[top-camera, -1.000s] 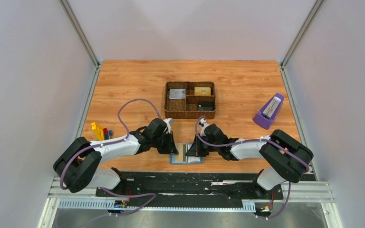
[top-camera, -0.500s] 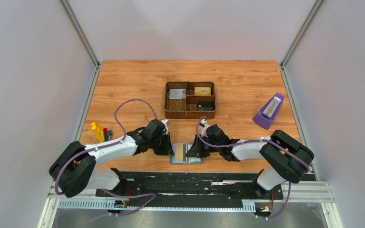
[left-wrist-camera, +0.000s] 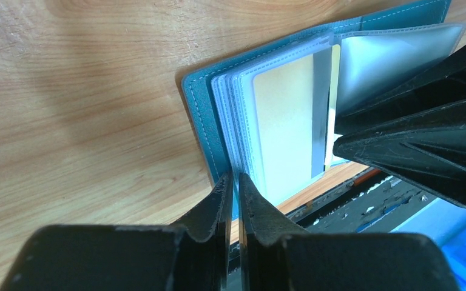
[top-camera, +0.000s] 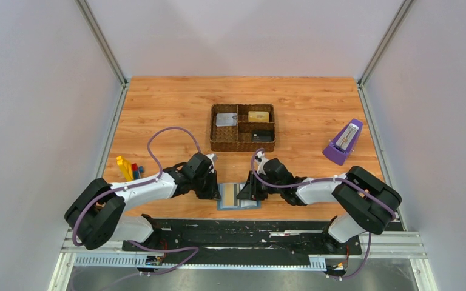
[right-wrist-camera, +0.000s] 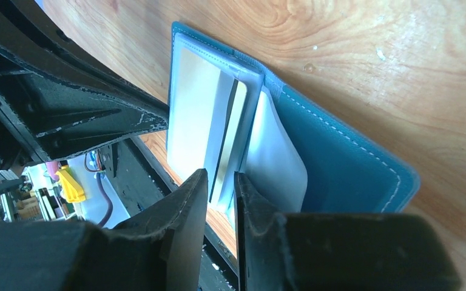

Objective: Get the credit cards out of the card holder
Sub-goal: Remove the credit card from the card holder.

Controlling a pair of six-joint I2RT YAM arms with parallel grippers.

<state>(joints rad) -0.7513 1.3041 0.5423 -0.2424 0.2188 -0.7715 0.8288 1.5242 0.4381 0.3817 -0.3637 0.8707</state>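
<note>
Only a narrow part of the gold card sticks out of the clear sleeve, so the right gripper will open and pinch the gold card's free edge [right-wrist-camera: 224,173] before it pulls.
The blue card holder [top-camera: 249,203] lies open at the table's front edge between both grippers. The left wrist view shows its teal cover [left-wrist-camera: 201,115] and clear sleeves holding a pale gold credit card [left-wrist-camera: 282,121] with a dark stripe. My left gripper [top-camera: 217,191] is nearly closed, tips [left-wrist-camera: 232,179] pinching the holder's near sleeve edge. My right gripper [top-camera: 247,191] is closed to a narrow gap [right-wrist-camera: 221,179] on the near edge of the gold card [right-wrist-camera: 235,133] and its sleeve. The holder's right half [right-wrist-camera: 340,163] lies flat beside it.
A brown woven tray [top-camera: 211,130] behind the holder contains a grey card [top-camera: 226,119], a gold card [top-camera: 258,116] and a dark one [top-camera: 262,134]. A purple metronome [top-camera: 343,142] stands at right. Toy blocks [top-camera: 128,168] lie at left. The black front rail runs just below the holder.
My left gripper has drawn a little to the left, uncovering a gold-coloured page on the holder's left half. The right gripper has stayed in place.
</note>
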